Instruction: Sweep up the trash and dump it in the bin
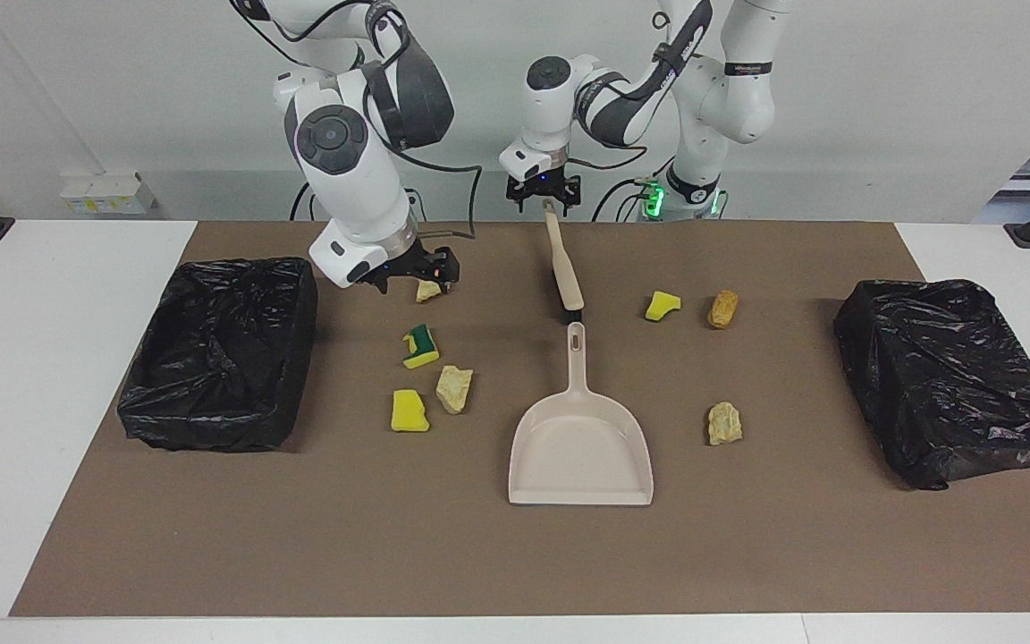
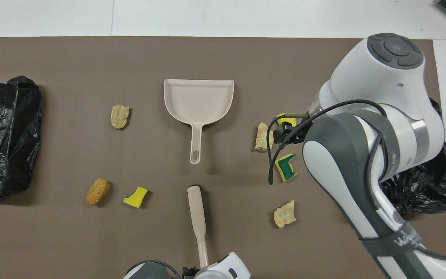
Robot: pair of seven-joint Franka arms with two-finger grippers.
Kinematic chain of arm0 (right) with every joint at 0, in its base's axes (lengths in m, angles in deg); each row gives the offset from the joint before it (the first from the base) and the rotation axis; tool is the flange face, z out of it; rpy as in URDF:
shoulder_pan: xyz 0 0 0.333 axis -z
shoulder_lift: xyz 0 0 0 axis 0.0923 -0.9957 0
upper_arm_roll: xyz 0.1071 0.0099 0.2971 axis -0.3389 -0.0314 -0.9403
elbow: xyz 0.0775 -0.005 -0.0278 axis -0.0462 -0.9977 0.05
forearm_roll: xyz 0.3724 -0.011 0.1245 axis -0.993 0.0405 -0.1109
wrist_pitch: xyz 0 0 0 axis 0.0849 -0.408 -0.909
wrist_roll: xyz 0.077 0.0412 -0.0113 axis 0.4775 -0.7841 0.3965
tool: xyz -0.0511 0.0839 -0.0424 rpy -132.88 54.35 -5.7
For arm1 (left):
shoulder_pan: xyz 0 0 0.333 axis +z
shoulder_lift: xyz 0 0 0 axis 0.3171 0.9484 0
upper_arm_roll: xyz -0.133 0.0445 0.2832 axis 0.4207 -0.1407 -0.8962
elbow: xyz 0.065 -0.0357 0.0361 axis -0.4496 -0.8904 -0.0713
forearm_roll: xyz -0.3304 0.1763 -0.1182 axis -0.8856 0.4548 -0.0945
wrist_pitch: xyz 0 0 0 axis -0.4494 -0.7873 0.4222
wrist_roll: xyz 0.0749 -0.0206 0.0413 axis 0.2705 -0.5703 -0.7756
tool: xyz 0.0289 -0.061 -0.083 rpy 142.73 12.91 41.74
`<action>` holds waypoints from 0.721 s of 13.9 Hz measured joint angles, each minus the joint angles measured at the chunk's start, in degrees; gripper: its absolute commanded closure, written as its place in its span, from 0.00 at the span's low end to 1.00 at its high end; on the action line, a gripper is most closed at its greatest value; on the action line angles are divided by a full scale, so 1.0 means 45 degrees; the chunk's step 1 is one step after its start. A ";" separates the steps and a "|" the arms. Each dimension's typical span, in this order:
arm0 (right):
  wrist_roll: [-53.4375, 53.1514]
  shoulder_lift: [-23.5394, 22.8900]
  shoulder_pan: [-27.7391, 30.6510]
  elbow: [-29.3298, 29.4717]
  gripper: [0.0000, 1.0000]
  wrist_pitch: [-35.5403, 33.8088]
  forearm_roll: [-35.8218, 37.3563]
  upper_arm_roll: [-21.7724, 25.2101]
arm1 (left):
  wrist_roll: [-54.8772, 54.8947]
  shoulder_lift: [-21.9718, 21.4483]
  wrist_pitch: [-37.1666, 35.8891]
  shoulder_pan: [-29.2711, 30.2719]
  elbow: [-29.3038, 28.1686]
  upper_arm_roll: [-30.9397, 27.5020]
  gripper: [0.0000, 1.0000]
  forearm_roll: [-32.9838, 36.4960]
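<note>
The beige dustpan's handle (image 2: 196, 142) is next for my right gripper to go to and close on, because my left gripper is already at the brush's handle.
Seven trash chunks lie on the brown mat. Toward the right arm's end are a beige lump (image 1: 428, 290), a green-backed sponge (image 1: 420, 346), a yellow sponge (image 1: 409, 411) and a beige lump (image 1: 454, 389). Toward the left arm's end are a yellow sponge (image 1: 662, 305), an orange-brown lump (image 1: 722, 309) and a beige lump (image 1: 724, 423). The beige dustpan (image 1: 581, 447) lies mid-table. My left gripper (image 1: 544, 199) is open at the thin end of the brush (image 1: 564, 259), whose head rests by the dustpan's handle. My right gripper (image 1: 433, 275) hangs well above the mat, by the second beige lump.
A black-lined bin (image 1: 220, 353) stands at the right arm's end of the mat and another (image 1: 953, 380) at the left arm's end. In the overhead view my right arm (image 2: 362, 155) hides part of the nearby bin (image 2: 420, 186) and a yellow sponge (image 2: 285, 116).
</note>
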 measured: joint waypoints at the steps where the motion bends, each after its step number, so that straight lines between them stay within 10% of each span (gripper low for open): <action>1: 0.0026 0.0000 0.0000 0.0000 0.00 0.0000 0.0000 0.0000 | 0.0001 0.0002 0.0000 0.0026 -0.0037 -0.0089 0.29 0.0000; 7: 0.0190 0.0012 0.0000 -0.0001 0.00 0.0000 0.0001 0.0000 | 0.0001 0.0029 -0.0020 0.0301 -0.0130 -0.0278 1.00 0.0000; 10: 0.0232 0.0015 0.0000 -0.0001 0.00 0.0000 0.0001 0.0000 | 0.0053 0.0053 -0.0328 0.0550 -0.0161 -0.0288 1.00 0.0034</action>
